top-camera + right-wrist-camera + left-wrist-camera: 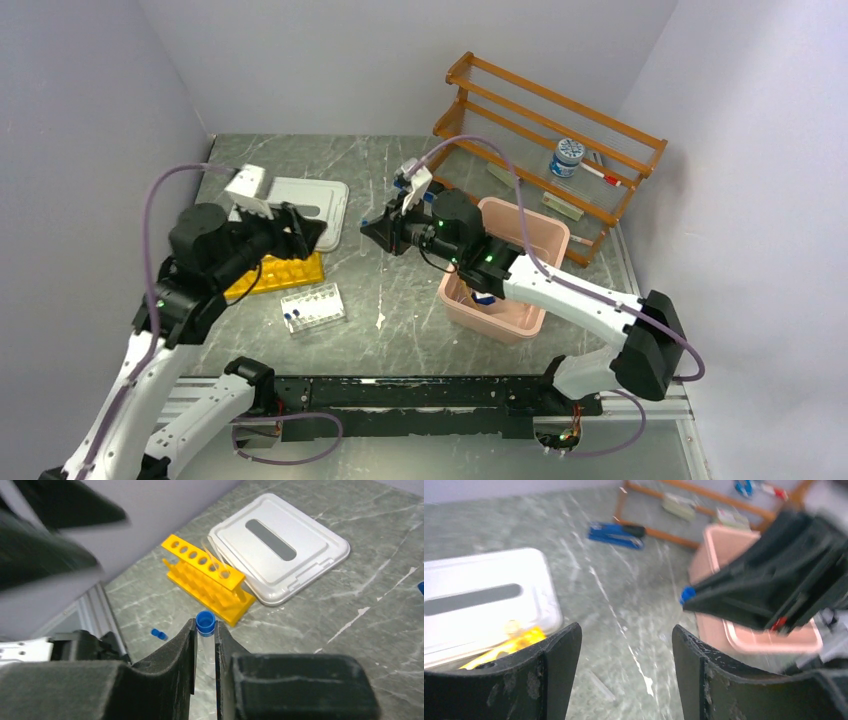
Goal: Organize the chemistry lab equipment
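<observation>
The robot's right gripper needs to set the small blue-capped tube down in the clear rack [305, 309] [171, 640] beside the rack's blue-capped tubes.
My right gripper [205, 630] is shut on a small clear blue-capped tube [205, 621], held above the table near its middle [372, 230]. The tube's cap also shows in the left wrist view [687, 594]. My left gripper [626, 635] is open and empty, hovering to the left [310, 232] and facing the right gripper. A clear rack [312, 307] with blue-capped tubes stands in front of a yellow rack [275, 272]. The clear rack's edge shows below the left gripper. Goggles and tubing are out of view.
A white lidded box [300, 200] lies behind the yellow rack. A pink bin [510, 270] sits under the right arm. A wooden shelf [550, 140] at the back right holds a blue-capped bottle [567, 158]. A blue stapler [616, 532] lies by the shelf.
</observation>
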Robot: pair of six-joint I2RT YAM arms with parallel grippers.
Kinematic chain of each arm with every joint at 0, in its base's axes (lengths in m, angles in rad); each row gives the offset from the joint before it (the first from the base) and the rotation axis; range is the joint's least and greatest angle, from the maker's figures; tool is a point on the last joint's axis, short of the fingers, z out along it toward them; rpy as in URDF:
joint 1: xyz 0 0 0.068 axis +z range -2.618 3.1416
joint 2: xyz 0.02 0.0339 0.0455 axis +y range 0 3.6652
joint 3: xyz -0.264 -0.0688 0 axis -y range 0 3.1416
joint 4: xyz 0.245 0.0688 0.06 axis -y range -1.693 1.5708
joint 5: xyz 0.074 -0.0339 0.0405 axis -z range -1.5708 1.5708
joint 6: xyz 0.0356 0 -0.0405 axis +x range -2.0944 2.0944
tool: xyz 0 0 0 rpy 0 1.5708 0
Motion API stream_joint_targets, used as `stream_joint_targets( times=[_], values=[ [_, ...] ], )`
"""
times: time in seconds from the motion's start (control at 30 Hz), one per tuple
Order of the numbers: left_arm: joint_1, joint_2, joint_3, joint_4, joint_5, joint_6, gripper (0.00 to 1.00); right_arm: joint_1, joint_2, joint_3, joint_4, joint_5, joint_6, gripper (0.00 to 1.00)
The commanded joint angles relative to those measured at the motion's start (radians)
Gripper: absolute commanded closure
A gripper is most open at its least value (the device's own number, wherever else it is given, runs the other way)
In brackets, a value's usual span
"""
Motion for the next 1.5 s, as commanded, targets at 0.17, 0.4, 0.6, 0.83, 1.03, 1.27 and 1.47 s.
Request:
stream_joint_targets(
  times=[0.17, 0.4, 0.6, 0.83, 1.03, 1.27, 1.47],
  values=[
    [-0.004, -0.016, 0.248, -0.149, -0.413, -0.085, 0.31, 0.146, 0.068, -0.158, 0.343, 0.056, -0.193, 0.89],
    [-0.005, 0.033, 0.302, -0.208, -0.448, -0.072, 0.32, 0.214, 0.201, -0.196, 0.510, -0.050, -0.252, 0.88],
    [-0.005, 0.015, 0.280, -0.221, -0.482, -0.081, 0.32, 0.231, 0.304, -0.182, 0.571, -0.102, -0.280, 0.88],
    [-0.005, -0.015, 0.198, -0.219, -0.560, -0.091, 0.32, 0.271, 0.359, -0.146, 0.575, -0.085, -0.319, 0.88],
    [-0.005, -0.018, 0.159, -0.204, -0.563, -0.092, 0.33, 0.324, 0.445, -0.123, 0.611, -0.062, -0.326, 0.88],
    [-0.005, -0.016, 0.158, -0.207, -0.573, -0.087, 0.32, 0.326, 0.497, -0.120, 0.672, -0.033, -0.330, 0.88],
    [-0.005, -0.008, 0.161, -0.210, -0.573, -0.087, 0.33, 0.327, 0.530, -0.124, 0.728, 0.001, -0.318, 0.88]
  ],
)
